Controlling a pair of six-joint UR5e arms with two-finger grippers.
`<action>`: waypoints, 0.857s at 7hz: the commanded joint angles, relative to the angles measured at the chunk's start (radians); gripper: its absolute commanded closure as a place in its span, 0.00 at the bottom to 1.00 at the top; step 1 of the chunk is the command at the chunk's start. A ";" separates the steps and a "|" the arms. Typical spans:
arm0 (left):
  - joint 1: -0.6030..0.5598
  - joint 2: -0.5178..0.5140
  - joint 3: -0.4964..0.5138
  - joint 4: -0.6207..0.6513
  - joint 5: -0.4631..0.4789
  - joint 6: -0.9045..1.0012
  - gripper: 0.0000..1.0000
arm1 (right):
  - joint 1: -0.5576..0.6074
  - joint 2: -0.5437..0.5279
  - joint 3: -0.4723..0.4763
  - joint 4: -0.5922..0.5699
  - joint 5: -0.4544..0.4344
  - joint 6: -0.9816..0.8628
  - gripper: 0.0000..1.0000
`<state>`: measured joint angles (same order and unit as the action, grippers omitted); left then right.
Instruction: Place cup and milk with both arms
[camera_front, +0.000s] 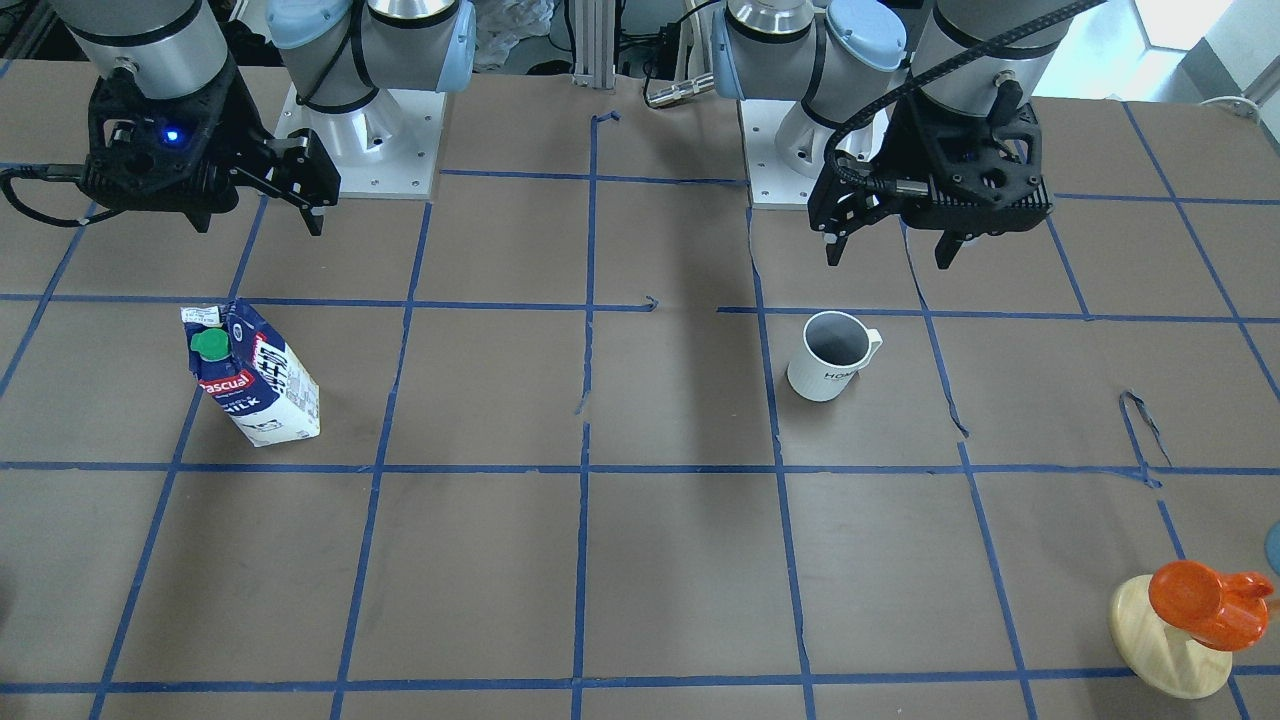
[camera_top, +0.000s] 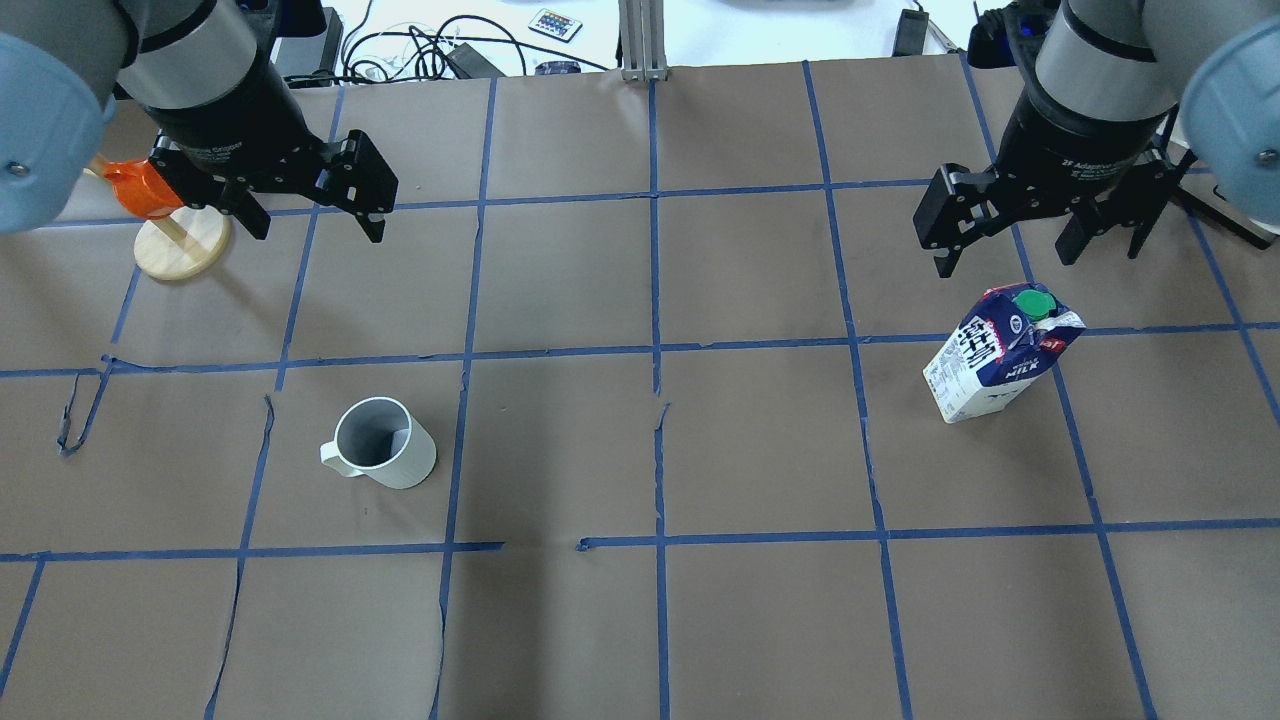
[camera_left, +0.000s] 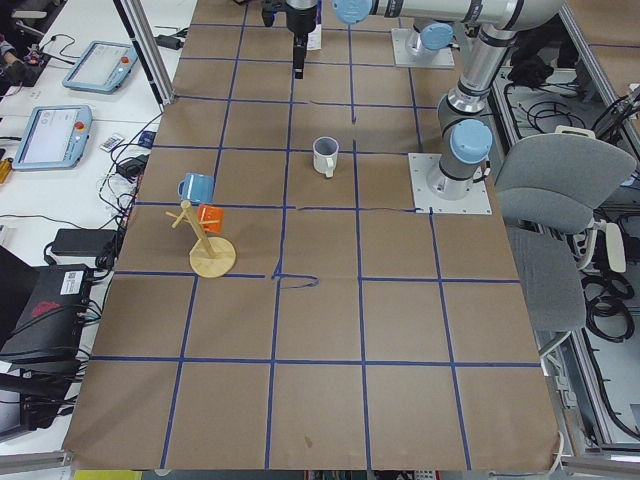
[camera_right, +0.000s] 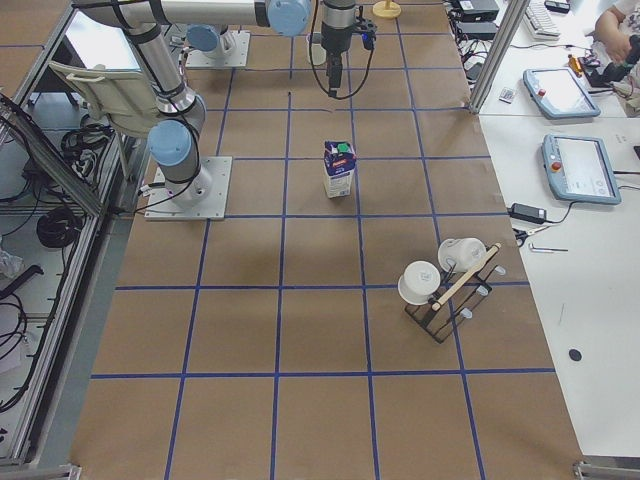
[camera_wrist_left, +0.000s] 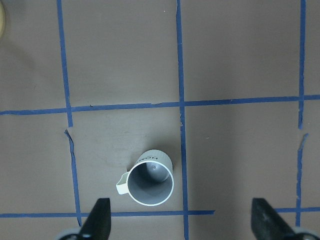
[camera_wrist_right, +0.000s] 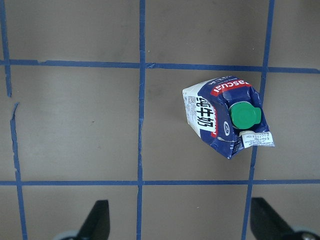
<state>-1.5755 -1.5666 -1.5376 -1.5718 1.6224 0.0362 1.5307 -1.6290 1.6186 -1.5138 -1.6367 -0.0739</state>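
Observation:
My left gripper should grip the white ribbed cup's rim (camera_front: 805, 337) (camera_wrist_left: 173, 183) opposite its handle, with one finger inside the cup and the other outside.
The white ribbed cup (camera_top: 385, 457) stands upright on the table, handle toward the robot's left; it also shows in the front view (camera_front: 832, 358) and the left wrist view (camera_wrist_left: 150, 183). My left gripper (camera_top: 317, 228) hangs open and empty above the table, beyond the cup and apart from it (camera_front: 888, 258). The blue and white milk carton (camera_top: 1000, 367) with a green cap stands upright (camera_front: 256, 378), seen from above in the right wrist view (camera_wrist_right: 225, 120). My right gripper (camera_top: 1005, 258) hangs open and empty above and just beyond the carton (camera_front: 258, 222).
An orange cup on a round wooden stand (camera_top: 180, 250) sits at the far left, partly behind my left gripper (camera_front: 1200, 600). A rack with white cups (camera_right: 440, 285) stands on the table's right part. Blue tape lines (camera_top: 655, 350) grid the brown table.

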 joint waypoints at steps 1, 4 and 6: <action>0.000 0.006 -0.006 -0.002 0.001 -0.002 0.00 | 0.000 0.000 0.001 0.000 0.000 0.000 0.00; -0.001 0.016 -0.015 -0.002 -0.001 -0.002 0.00 | 0.000 0.000 0.001 0.001 0.000 0.000 0.00; 0.000 0.017 -0.016 -0.002 -0.001 -0.001 0.00 | 0.000 0.000 0.001 0.001 0.000 -0.001 0.00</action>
<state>-1.5761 -1.5497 -1.5531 -1.5737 1.6216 0.0348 1.5309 -1.6291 1.6199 -1.5125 -1.6367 -0.0739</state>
